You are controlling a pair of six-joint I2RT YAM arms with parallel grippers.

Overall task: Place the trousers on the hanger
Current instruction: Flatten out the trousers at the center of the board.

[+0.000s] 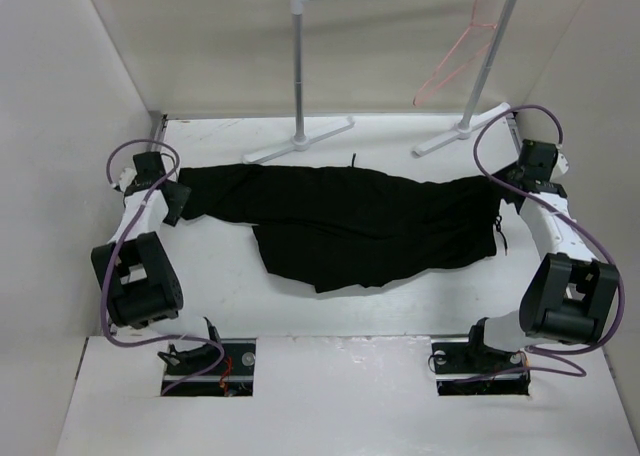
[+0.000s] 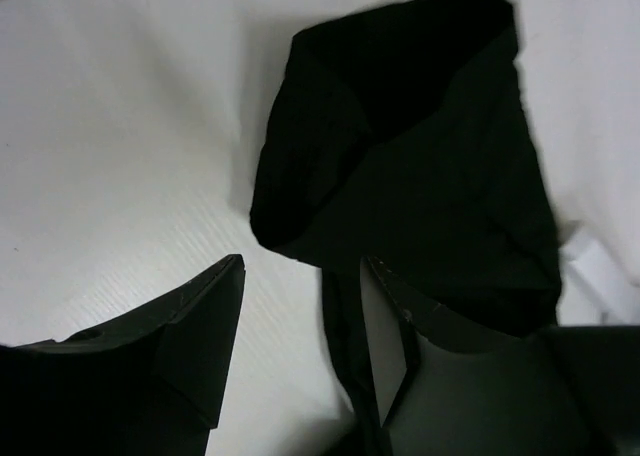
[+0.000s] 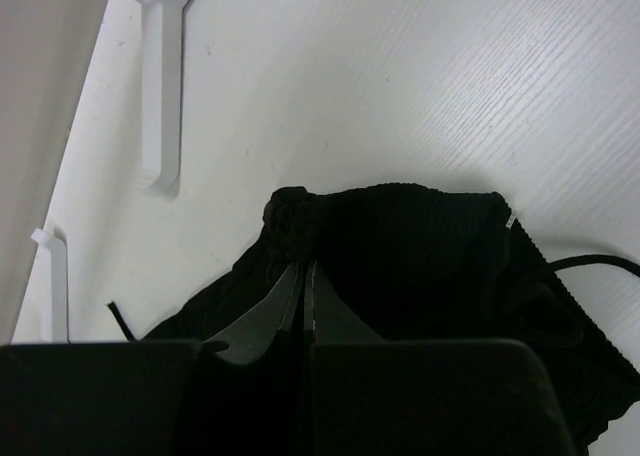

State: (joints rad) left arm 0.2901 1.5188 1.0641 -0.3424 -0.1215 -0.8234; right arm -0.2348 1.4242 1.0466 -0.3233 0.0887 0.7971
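Observation:
Next, the left gripper goes to the leg cuff's back corner (image 1: 184, 172) (image 2: 480, 21), toward the rack, and closes on the black trousers there.
The black trousers (image 1: 350, 221) lie spread across the middle of the table, legs to the left and waistband to the right. My left gripper (image 1: 175, 201) is at the leg end. In the left wrist view it (image 2: 305, 276) is open, with a leg cuff (image 2: 420, 156) ahead and a fold of fabric beside the right finger (image 2: 400, 326). My right gripper (image 1: 503, 191) is at the waist end, and in the right wrist view it (image 3: 302, 268) is shut on the bunched waistband (image 3: 400, 236). The drawstring (image 3: 590, 264) trails to the right. The pink hanger (image 1: 462, 46) hangs from the rack's crossbar at the back right.
The white-posted rack (image 1: 298, 66) with a silver crossbar stands at the back, its feet (image 1: 300, 138) on the table just behind the trousers. Two feet show in the right wrist view. White walls close in the table on the left, right and back.

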